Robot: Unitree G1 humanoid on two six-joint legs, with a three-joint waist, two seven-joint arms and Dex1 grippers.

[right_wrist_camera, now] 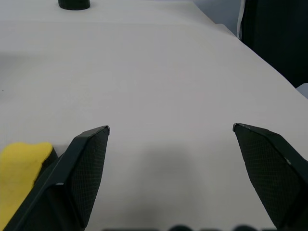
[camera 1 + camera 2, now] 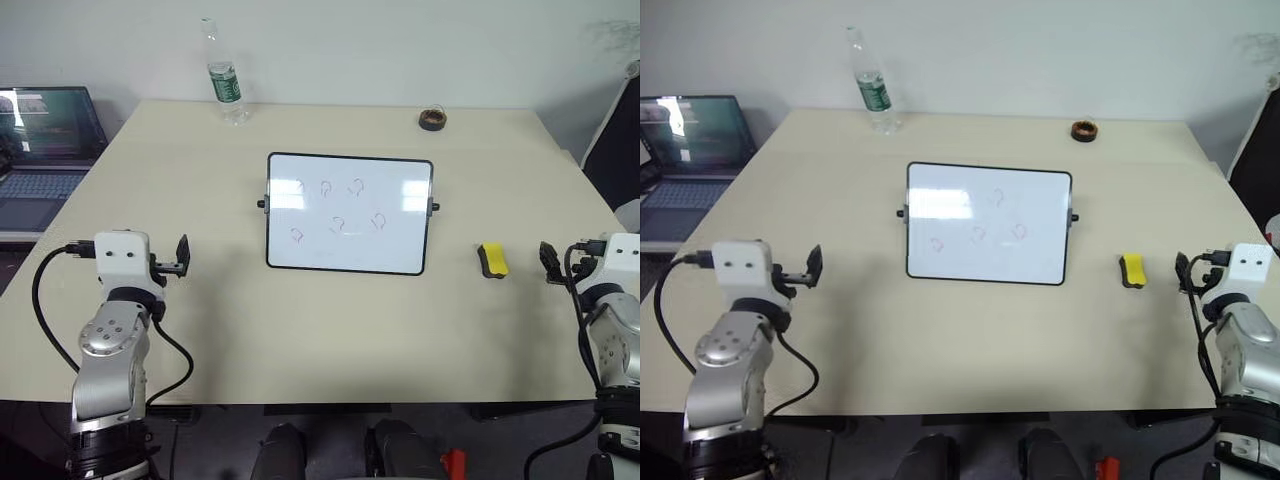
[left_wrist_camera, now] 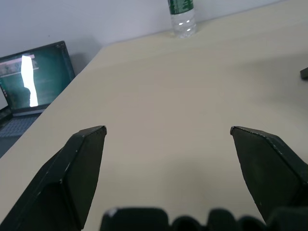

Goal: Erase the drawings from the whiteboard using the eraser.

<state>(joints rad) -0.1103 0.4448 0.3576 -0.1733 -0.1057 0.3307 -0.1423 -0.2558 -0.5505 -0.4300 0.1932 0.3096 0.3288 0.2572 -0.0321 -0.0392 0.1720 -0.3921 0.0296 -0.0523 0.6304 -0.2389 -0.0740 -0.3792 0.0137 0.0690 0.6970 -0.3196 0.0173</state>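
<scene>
My right gripper is to go to the yellow eraser next and close across the eraser's middle [image 2: 493, 261] [image 1: 20, 184], with the fingers on the eraser's long sides.
The whiteboard [image 2: 349, 213] stands in the middle of the table, black-framed, with several faint red-pink drawings [image 2: 337, 224] in two rows. The yellow eraser [image 2: 492, 260] with a dark underside rests on the table to the right of the board. My right gripper [image 1: 171, 130] hovers at the table's right side, a little right of the eraser, open with nothing between its fingers; the eraser's corner [image 1: 21, 166] shows beside one finger. My left gripper [image 3: 168, 129] is open and empty over the table's left part, well left of the board.
A clear plastic bottle [image 2: 225, 75] stands at the table's back left. A small dark ring-shaped object [image 2: 432, 119] sits at the back right. An open laptop [image 2: 40, 140] is off the table's left edge, and a dark chair [image 2: 615, 140] stands at the right.
</scene>
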